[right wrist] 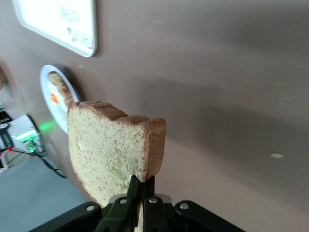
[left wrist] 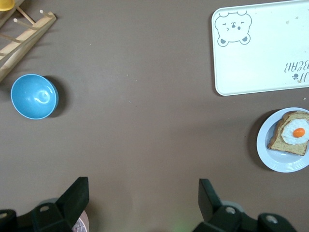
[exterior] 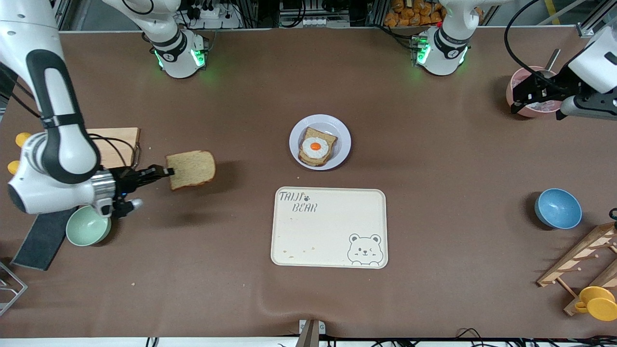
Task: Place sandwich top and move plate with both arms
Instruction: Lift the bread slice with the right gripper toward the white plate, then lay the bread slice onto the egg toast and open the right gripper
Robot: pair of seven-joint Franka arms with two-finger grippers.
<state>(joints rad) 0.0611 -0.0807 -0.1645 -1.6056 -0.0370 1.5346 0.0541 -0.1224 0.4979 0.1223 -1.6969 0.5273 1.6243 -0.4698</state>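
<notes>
Next, I release the sandwich top from my right gripper over the fried egg on the bread slice (exterior: 315, 142) (right wrist: 59, 93) that is in the pale plate. The sandwich top is now held over the table.
My right gripper (exterior: 167, 171) is shut on one edge of the sandwich top (exterior: 192, 169), a speckled light-brown bread slice held in the air over the brown table at the right arm's end. The right wrist view shows the sandwich top (right wrist: 113, 150) standing up from the pinched jaws. The pale plate (exterior: 341, 131) lies mid-table with an egg-topped bread slice (exterior: 316, 146) on it; that plate (left wrist: 267, 153) also shows in the left wrist view. My left gripper (exterior: 521, 100) hangs open and empty over a pink bowl (exterior: 536, 110) at the left arm's end, its fingers (left wrist: 77, 193) wide apart.
A cream bear tray (exterior: 329, 226) lies nearer the front camera than the plate. A mint bowl (exterior: 87, 226) and a wooden board (exterior: 118, 144) lie beside the right arm. A blue bowl (exterior: 558, 208), a wooden rack (exterior: 581, 262) and a yellow cup (exterior: 596, 302) sit at the left arm's end.
</notes>
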